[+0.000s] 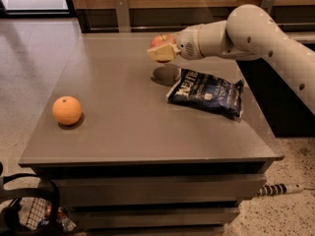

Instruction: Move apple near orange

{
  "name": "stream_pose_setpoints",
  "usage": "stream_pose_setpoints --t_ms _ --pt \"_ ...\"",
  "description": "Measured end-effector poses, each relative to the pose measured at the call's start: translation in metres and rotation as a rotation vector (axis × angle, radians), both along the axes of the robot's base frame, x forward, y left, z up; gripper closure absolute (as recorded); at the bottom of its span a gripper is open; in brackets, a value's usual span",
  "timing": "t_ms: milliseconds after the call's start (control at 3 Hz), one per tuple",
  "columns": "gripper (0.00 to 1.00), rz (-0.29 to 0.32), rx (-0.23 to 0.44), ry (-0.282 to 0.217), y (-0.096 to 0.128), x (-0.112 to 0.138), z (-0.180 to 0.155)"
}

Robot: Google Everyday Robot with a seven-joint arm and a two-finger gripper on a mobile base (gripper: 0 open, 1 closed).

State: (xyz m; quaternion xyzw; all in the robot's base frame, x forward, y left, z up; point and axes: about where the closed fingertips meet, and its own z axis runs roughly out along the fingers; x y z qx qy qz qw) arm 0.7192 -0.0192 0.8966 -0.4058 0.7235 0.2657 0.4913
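Next, my gripper releases the red apple on the grey table [112, 107] beside the orange, on the side toward the chip bag.
The orange [67, 110] sits on the grey table [128, 122] near its front left corner. My gripper [163, 49] is at the far middle of the table, shut on the red apple [162, 41], and holds it lifted above the tabletop; its shadow lies on the table just below. The cream fingers cover the apple's lower part. The apple is far from the orange, up and to the right of it.
A dark blue chip bag [206, 93] lies on the table right of centre, just below my arm [256, 33]. A wooden wall with metal posts runs behind the table. A black wire basket [24, 215] stands on the floor at the lower left.
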Motion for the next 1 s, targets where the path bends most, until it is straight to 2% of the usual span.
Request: stream_pose_setpoints --t_ms 333,667,1000 --pt "1.0 0.022 -0.026 -0.006 0.018 -0.03 0.013" --pt "1.0 0.087 -0.051 -0.007 0.045 -0.069 0.004" --pt "1.0 0.151 -0.054 -0.009 0.062 -0.094 -0.009"
